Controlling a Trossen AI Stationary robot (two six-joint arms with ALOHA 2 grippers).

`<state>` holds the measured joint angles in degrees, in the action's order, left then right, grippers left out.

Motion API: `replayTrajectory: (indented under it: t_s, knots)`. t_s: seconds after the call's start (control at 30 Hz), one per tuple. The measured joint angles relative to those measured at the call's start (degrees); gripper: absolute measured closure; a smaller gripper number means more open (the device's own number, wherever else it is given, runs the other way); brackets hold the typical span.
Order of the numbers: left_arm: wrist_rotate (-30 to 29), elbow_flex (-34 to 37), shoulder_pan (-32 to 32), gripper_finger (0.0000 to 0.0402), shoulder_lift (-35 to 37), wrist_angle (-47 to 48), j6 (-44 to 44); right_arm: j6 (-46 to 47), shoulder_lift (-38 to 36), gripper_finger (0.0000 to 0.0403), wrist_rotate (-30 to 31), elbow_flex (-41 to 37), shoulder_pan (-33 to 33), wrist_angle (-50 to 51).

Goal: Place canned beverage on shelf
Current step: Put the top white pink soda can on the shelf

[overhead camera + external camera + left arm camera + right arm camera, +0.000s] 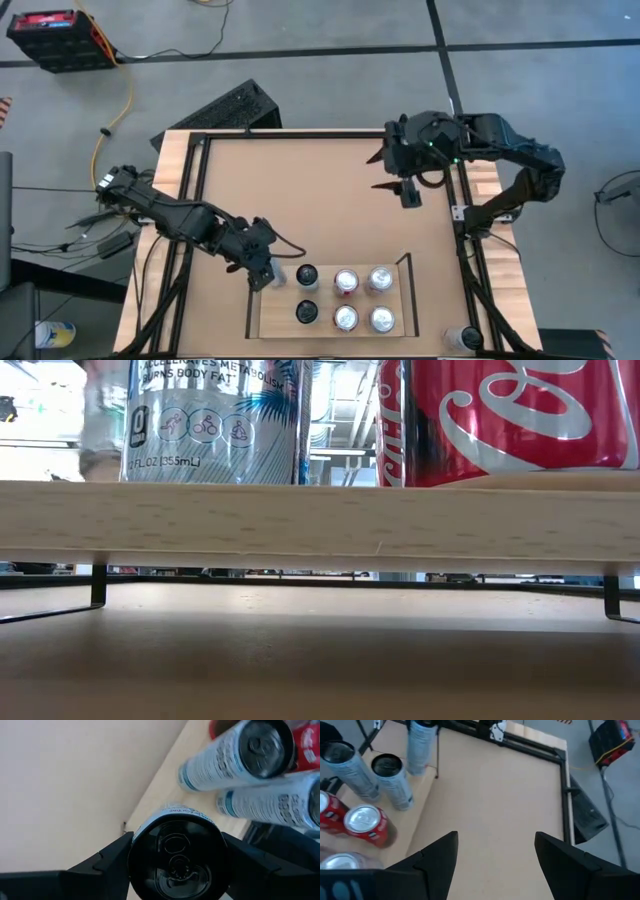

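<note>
My left gripper has the white can. It will release the can on the shelf's bare near corner (276,318) next to the nearer black-topped can.
The shelf (275,322), a pale wood board with black end rails, stands on the brown tabletop near the front; several cans stand upright on it, two with black tops (307,275) and red and silver ones (346,283). My left gripper (268,270) is at the shelf's left end, shut on a white can with a black top (175,855). The held can also shows in the right wrist view (421,747) and blurred in the low view (105,420). My right gripper (395,172) is open and empty over the table's far right part. My left gripper pinches the can's upper side wall, just below the rim (134,851), between its two fingers (112,860), one on each side. The fingers come from the table's left side. The can is upright at the shelf's left end (150,805); whether its base rests there I cannot tell.
The brown tabletop (300,190) with its black frame lies bare between the shelf and the far edge. One more can (462,340) stands at the near right corner inside the frame. A black keyboard-like object (235,105) lies beyond the far left corner.
</note>
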<state>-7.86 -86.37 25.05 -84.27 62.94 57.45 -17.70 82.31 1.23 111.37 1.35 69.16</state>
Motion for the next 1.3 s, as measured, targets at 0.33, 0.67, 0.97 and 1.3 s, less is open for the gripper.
replayTrajectory:
  t_s: [0.33, 0.67, 0.97, 1.3]
  knots:
    - [-0.4, 0.0, 3.0, 0.0167, 0.0, -0.1, 1.3, 0.5, -0.2, 0.0117, 0.0, 0.0, 1.3, -0.1]
    - [-1.9, -0.2, 9.2, 0.0167, -1.5, -7.5, 7.5, 4.5, 0.4, 0.0117, 0.0, -0.1, 0.9, -1.2]
    - [-4.1, -15.0, 14.2, 0.0167, -12.7, 1.7, 10.8, 8.3, 0.7, 0.0117, 0.2, -0.1, -2.3, -1.9]
    - [-6.2, -27.6, 15.5, 0.0167, -24.6, 14.3, 14.3, 10.2, 0.7, 0.0117, 1.1, -0.1, -7.4, -2.1]
